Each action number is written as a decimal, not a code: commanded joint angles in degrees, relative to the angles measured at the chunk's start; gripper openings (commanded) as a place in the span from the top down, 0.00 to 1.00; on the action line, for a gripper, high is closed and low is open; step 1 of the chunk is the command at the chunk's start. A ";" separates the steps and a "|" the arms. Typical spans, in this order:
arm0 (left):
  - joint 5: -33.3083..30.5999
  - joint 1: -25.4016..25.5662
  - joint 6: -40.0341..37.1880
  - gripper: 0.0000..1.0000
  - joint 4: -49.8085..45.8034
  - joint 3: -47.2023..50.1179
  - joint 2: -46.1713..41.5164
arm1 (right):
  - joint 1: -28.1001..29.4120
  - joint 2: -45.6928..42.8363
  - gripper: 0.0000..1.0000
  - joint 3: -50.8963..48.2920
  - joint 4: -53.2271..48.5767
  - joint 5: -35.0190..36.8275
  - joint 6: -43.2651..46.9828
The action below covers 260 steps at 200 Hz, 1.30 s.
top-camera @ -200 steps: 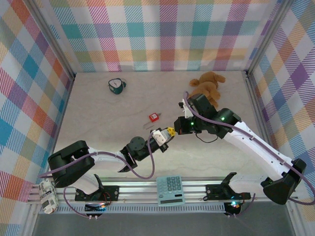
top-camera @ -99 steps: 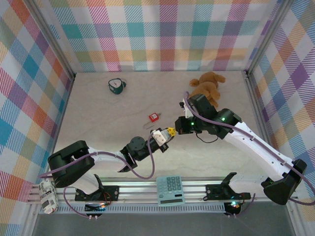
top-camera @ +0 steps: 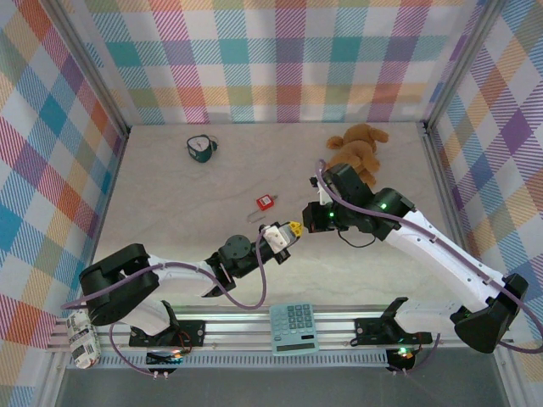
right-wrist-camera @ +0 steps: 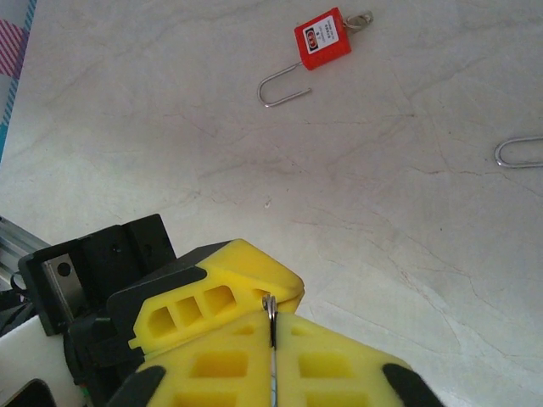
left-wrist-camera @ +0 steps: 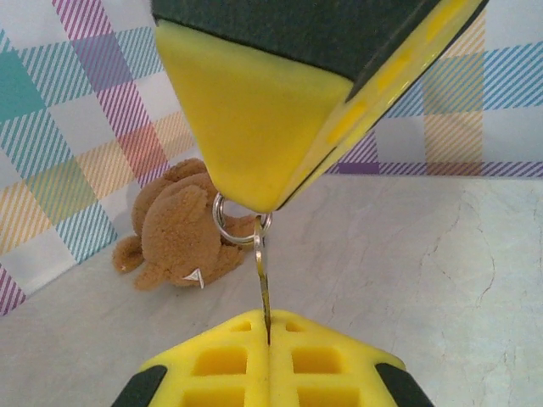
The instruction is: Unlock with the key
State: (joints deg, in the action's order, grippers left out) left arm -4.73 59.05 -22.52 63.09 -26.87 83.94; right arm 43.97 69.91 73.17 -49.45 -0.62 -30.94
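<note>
My left gripper is holding the key's blade and my right gripper is holding just the ring, so my right gripper should open and take the key's head (left-wrist-camera: 260, 239).
The key (left-wrist-camera: 261, 284) is a thin metal sliver standing on edge, and my left gripper (left-wrist-camera: 268, 320) is shut on its blade. Its ring (left-wrist-camera: 241, 229) hangs at the yellow tip of my right gripper (right-wrist-camera: 273, 318), which is shut on that ring (right-wrist-camera: 270, 307). The two grippers meet tip to tip above the middle of the table, left gripper (top-camera: 292, 229) against right gripper (top-camera: 307, 220). The red padlock (right-wrist-camera: 322, 38) lies flat on the table beyond them, apart from both, with one end of its silver shackle (right-wrist-camera: 284, 86) free.
A brown teddy bear (top-camera: 356, 148) lies at the back right. A teal round object (top-camera: 200, 148) sits at the back left. A calculator (top-camera: 294, 329) rests on the front rail. A loose silver shackle loop (right-wrist-camera: 519, 153) lies near the right wrist view's edge.
The left arm has shifted very slightly. Both grippers stay tip to tip with the key between them.
</note>
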 commanded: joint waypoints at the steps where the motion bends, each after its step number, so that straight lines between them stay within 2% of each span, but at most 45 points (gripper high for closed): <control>1: 0.40 -0.51 -4.94 1.00 -5.50 -1.78 -2.86 | -0.55 0.33 0.76 0.47 0.12 1.82 -0.11; 37: -5.37 -0.42 -18.22 1.00 -22.79 -5.12 -7.08 | -5.01 -2.72 0.59 -0.22 2.06 1.07 -0.45; 56: -10.58 0.35 -27.30 1.00 -29.13 -7.22 -7.24 | -10.18 -4.53 0.55 -2.68 5.13 -4.98 -0.74; 70: -16.29 1.20 -34.72 1.00 -30.38 -8.57 -6.02 | -15.13 -5.39 0.53 -6.13 9.18 -12.59 -1.33; 95: -23.64 2.28 -48.61 1.00 -21.74 -8.74 -1.75 | -21.51 -6.72 0.50 -13.60 19.99 -26.39 -3.46; 112: -27.02 2.54 -56.07 1.00 -12.09 -8.64 2.49 | -24.32 -6.40 0.48 -17.08 25.13 -31.07 -4.08; 140: -31.30 3.21 -65.15 1.00 -2.11 -10.50 8.10 | -28.23 -4.80 0.51 -23.86 35.84 -40.50 -6.93; 163: -31.58 3.95 -76.91 1.00 14.61 -11.78 15.36 | -29.24 -3.93 0.52 -27.76 43.61 -44.02 -8.82; 168: -31.93 4.01 -79.24 1.00 14.93 -12.20 16.55 | -29.40 -3.90 0.52 -28.13 44.35 -44.36 -8.87; 203: -32.68 5.87 -78.22 1.00 14.87 -13.12 16.68 | -31.31 -2.95 0.48 -29.66 44.29 -43.82 -7.23; 226: -32.23 6.59 -82.32 1.00 15.13 -13.49 18.16 | -32.06 -1.89 0.47 -32.19 51.22 -48.26 -10.58; 260: -31.65 7.65 -83.17 1.00 15.04 -13.77 18.70 | -32.16 -0.67 0.47 -33.76 56.68 -50.97 -13.08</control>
State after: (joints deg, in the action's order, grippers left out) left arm -36.34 65.87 -103.04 75.11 -39.29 101.75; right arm 11.99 68.60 40.23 0.40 -46.89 -41.67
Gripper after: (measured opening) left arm 0.048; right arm 0.538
